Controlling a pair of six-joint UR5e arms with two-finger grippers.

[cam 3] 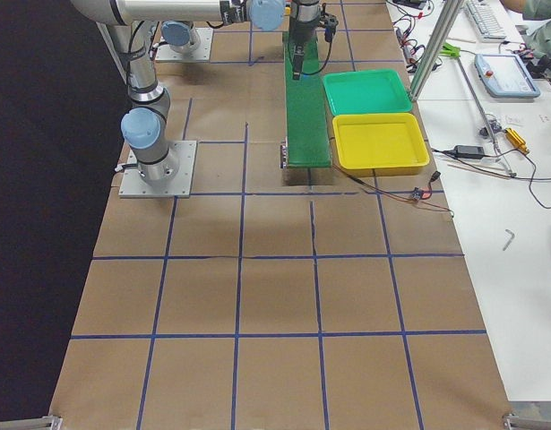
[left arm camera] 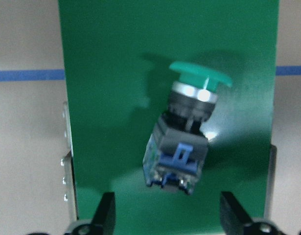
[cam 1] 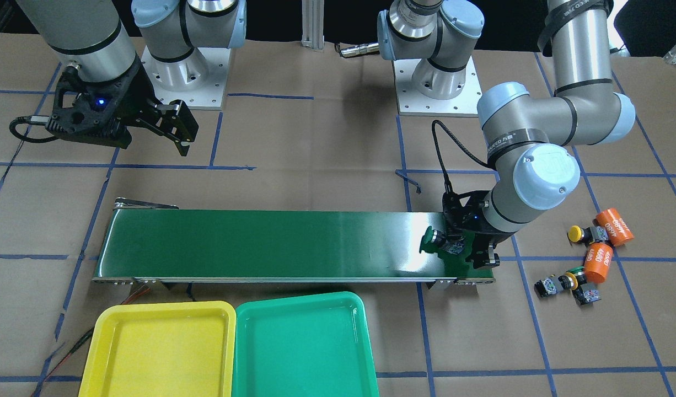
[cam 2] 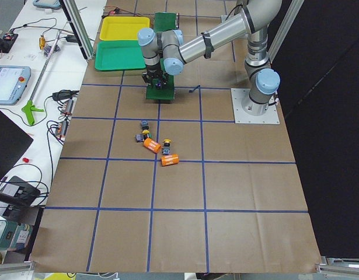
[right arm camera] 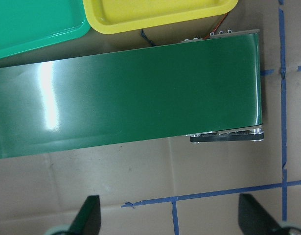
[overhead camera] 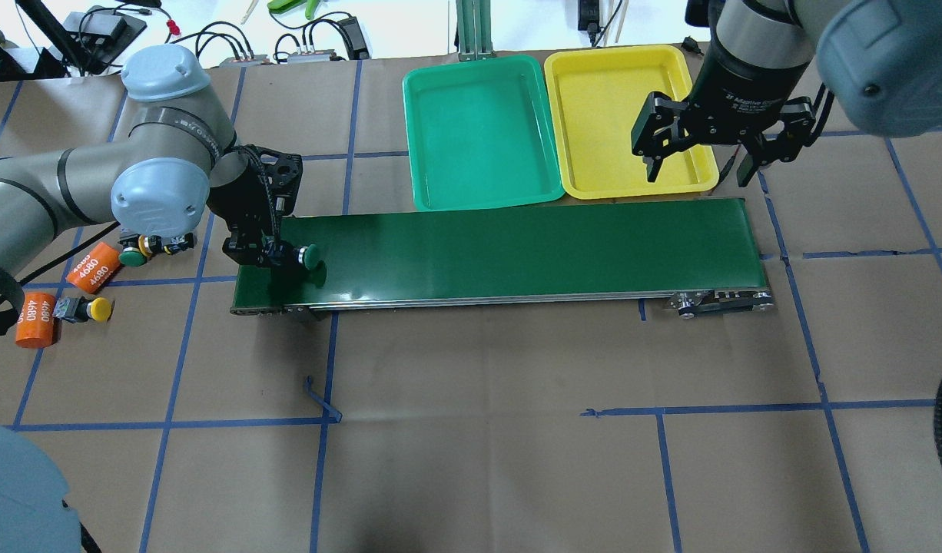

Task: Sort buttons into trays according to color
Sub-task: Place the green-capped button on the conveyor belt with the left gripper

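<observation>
My left gripper is to go next to the body [cam 1: 551, 285] of the yellow button nearest the conveyor belt, beside the loose green button, and will close there.
A green-capped button [left arm camera: 189, 127] lies on its side on the dark-green conveyor belt [overhead camera: 517, 246], at the end on my left. My left gripper [left arm camera: 167, 218] hangs open just over it, one finger on each side of the grey body and neither touching it; from above the left gripper [overhead camera: 260, 253] stands at the belt's end. Off the belt lie a yellow button [cam 1: 576, 234], a second yellow button [cam 1: 558, 282] and a green button [cam 1: 579, 273]. The yellow tray [overhead camera: 625, 115] and green tray [overhead camera: 482, 130] hold nothing. My right gripper [overhead camera: 698, 165] hovers open and empty by the yellow tray.
Two orange cylinders marked 4680 [cam 1: 616, 227] [cam 1: 598, 263] lie among the loose buttons. The two arm bases [cam 1: 437, 82] [cam 1: 186, 74] are bolted to the brown taped table. Cables and tools line the bench [cam 2: 45, 99] past the trays.
</observation>
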